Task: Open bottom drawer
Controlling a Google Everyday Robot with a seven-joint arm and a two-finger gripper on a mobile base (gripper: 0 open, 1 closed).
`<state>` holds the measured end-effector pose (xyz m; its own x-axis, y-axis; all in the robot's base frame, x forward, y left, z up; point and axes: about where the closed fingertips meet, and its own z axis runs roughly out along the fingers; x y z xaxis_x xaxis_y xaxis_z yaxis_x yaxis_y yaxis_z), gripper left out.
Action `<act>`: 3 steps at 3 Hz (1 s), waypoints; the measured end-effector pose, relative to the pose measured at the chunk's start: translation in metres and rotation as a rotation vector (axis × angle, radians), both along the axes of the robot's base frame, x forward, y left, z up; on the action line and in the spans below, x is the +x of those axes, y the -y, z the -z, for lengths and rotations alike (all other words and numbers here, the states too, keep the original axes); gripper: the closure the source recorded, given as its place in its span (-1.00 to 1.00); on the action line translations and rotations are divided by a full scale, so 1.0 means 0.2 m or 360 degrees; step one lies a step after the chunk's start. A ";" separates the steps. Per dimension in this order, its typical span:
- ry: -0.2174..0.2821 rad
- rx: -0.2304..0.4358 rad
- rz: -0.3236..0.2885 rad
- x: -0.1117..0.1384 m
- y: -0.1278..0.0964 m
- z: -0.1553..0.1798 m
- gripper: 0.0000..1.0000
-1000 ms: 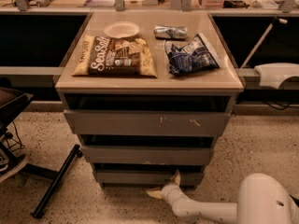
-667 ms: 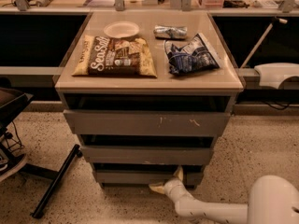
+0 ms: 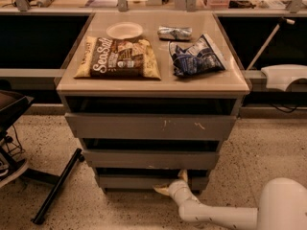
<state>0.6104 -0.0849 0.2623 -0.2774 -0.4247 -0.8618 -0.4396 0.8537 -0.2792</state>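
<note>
My gripper should move to close on the top edge (image 3: 167, 178) of the front of the bottom drawer, below the dark gap that is under the middle drawer.
The bottom drawer (image 3: 134, 181) is the lowest and narrowest of three grey fronts on the cabinet, just above the floor. Its front sits about flush under the middle front (image 3: 148, 159). My gripper (image 3: 171, 183) is at the right part of the bottom front, on a white arm coming in from the lower right. Its fingers are spread. One fingertip (image 3: 183, 175) points up into the dark gap above the bottom front. The other fingertip lies low and to the left along the front's lower edge.
The tall top front (image 3: 151, 126) has pale scratches. On the cabinet top lie a Sea Salt chip bag (image 3: 119, 57), a white plate (image 3: 124, 30), a blue bag (image 3: 195, 56) and a small wrapper (image 3: 175, 32). A black stand leg (image 3: 57, 186) crosses the floor at left.
My gripper has moved up from the floor and in against the bottom drawer front, with its upper finger now at the gap above it. The drawers have not moved.
</note>
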 end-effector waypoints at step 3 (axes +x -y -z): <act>0.0020 -0.0102 0.0068 0.32 -0.05 0.32 -1.00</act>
